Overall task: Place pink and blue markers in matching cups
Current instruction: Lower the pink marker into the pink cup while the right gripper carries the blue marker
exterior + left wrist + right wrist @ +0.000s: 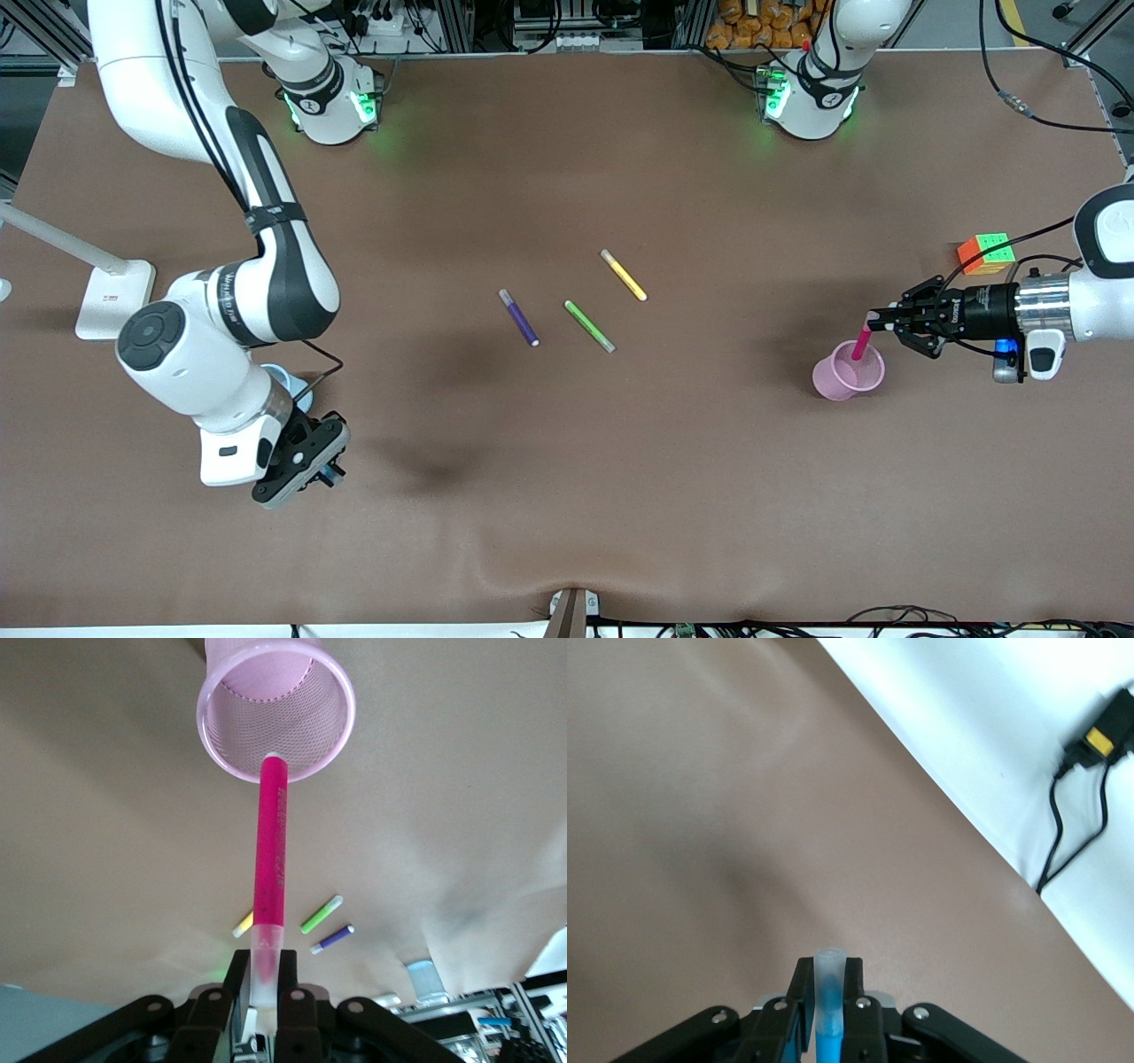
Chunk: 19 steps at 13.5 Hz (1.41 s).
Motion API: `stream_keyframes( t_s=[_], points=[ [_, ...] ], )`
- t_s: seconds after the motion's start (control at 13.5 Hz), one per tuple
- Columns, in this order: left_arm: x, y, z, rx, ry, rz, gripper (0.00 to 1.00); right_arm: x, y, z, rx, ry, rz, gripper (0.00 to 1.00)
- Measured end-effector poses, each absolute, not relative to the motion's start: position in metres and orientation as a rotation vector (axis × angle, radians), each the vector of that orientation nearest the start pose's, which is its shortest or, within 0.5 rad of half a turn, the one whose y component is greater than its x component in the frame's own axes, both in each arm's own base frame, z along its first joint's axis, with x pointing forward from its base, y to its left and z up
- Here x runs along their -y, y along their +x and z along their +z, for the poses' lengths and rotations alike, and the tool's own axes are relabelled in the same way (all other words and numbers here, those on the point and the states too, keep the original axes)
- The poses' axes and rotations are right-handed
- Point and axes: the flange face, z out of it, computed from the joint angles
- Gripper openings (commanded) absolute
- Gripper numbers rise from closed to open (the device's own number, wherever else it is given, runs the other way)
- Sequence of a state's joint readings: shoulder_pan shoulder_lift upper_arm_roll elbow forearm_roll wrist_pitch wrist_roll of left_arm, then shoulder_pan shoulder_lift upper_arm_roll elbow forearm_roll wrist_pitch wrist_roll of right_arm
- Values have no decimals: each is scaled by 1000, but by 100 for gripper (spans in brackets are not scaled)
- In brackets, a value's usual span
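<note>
My left gripper is holding the pink marker and will release it inside the pale pink cup [865,369] [275,722], so it leans against the cup's rim.
My left gripper [875,321] is shut on the pale tip of the pink marker [861,343]. The marker slants down, with its other end in the mouth of the pale pink cup [848,374]. The left wrist view shows the gripper [263,973], the marker [270,842] and the cup [275,718] in line. My right gripper [328,470] is shut on the blue marker [337,477], high over the table near the front camera. The right wrist view shows the gripper [828,979] clamping the marker's pale tip [829,988]. The pale blue cup [285,379] is mostly hidden under the right arm.
A purple marker [519,317], a green marker [590,326] and a yellow marker [624,275] lie at mid-table. A colour cube [985,253] sits near the left arm's wrist. A white lamp base [113,299] stands at the right arm's end of the table.
</note>
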<state>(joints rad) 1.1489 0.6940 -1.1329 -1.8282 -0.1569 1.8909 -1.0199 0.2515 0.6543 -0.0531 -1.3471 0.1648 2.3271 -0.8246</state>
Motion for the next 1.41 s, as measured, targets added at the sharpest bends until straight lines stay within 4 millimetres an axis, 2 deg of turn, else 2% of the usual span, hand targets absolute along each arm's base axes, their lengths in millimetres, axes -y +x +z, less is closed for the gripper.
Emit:
stream_keyframes(
  t_s=[0.22, 0.37, 0.59, 0.82, 1.19, 1.26, 1.41],
  points=[
    [-79, 598, 320, -1356, 1989, -829, 0, -178, 733, 380, 1588, -2639, -498, 0],
    [-84, 598, 314, -1367, 1963, -843, 0, -174, 730, 383, 1643, -2610, -484, 0],
    [-86, 597, 308, -1380, 1942, -860, 0, -159, 722, 392, 1701, -2576, -482, 0],
    [-92, 596, 296, -1406, 1905, -886, 0, -146, 705, 399, 1738, -2470, -508, 0],
    [-90, 601, 283, -1393, 1897, -896, 0, -106, 679, 392, 1809, -2348, -530, 0],
    [-90, 601, 282, -1391, 1897, -895, 5, -100, 675, 391, 1826, -2337, -532, 0],
    [-91, 602, 282, -1387, 1898, -891, 7, -89, 669, 384, 1830, -2308, -547, 0]
  ],
)
